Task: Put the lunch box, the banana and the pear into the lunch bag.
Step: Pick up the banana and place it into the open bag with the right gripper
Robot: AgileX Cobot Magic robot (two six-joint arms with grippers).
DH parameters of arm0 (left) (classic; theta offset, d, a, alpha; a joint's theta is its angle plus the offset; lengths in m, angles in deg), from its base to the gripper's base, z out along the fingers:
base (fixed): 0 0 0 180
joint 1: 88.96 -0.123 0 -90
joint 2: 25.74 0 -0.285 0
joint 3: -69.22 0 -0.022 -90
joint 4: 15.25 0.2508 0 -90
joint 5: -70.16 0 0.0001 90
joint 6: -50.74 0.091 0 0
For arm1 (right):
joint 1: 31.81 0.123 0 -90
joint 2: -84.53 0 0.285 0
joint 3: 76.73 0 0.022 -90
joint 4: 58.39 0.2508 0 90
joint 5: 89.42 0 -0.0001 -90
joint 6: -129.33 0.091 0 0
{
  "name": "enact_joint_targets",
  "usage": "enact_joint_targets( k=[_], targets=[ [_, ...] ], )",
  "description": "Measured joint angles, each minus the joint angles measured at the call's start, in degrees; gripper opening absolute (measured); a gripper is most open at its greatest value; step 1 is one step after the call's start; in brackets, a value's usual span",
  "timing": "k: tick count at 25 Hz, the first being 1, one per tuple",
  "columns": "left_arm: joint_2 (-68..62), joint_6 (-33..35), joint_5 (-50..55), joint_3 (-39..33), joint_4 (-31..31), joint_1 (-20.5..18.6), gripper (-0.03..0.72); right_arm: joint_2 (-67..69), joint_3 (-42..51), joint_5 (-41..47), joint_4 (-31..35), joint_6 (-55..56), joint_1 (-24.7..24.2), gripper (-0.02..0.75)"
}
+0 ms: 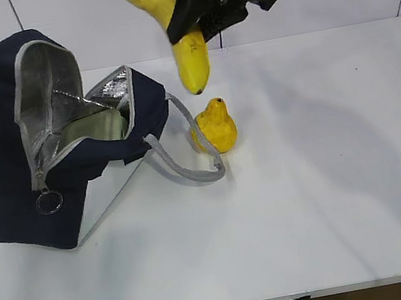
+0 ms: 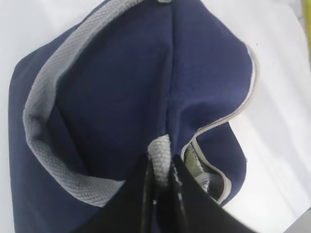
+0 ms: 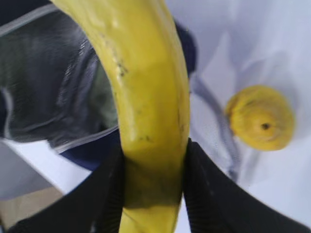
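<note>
My right gripper is to release the banana inside the lunch bag (image 1: 75, 111) (image 3: 80, 88), setting it free in the space between the lunch box and the silver lining. The banana is now held above the pear.
The navy lunch bag (image 1: 17, 190) stands open at the left, silver lining showing. The lunch box (image 1: 99, 126), with its pale green lid, lies inside it. My right gripper (image 1: 188, 24) is shut on the banana (image 1: 161, 13) and holds it in the air to the right of the bag's mouth, above the pear (image 1: 214, 126), which sits on the table by a grey handle. In the right wrist view the banana (image 3: 146, 87) sits between the jaws, with the pear (image 3: 261, 118) to the right. My left gripper (image 2: 163, 170) is shut on the bag's other grey handle (image 2: 159, 154) and holds the bag (image 2: 121, 87) up.
The white table (image 1: 332, 189) stretches right of and in front of the pear. A loose grey handle loop (image 1: 189, 171) lies on the table beside the pear. The zipper's ring pull (image 1: 49, 201) hangs at the bag's front. The table's front edge runs along the bottom.
</note>
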Motion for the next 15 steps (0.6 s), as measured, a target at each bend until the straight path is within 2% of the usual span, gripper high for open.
enact_joint_targets(
  k=[10,15],
  targets=[
    [0.00,0.00,-0.13,0.00,-0.72,0.00,0.024,1.43,3.67,0.00,5.20,-2.00,6.68,0.279],
    [0.00,0.00,-0.13,0.00,-1.19,0.00,0.024,5.92,3.67,-0.11,8.22,-2.80,8.13,0.279]
  ],
)
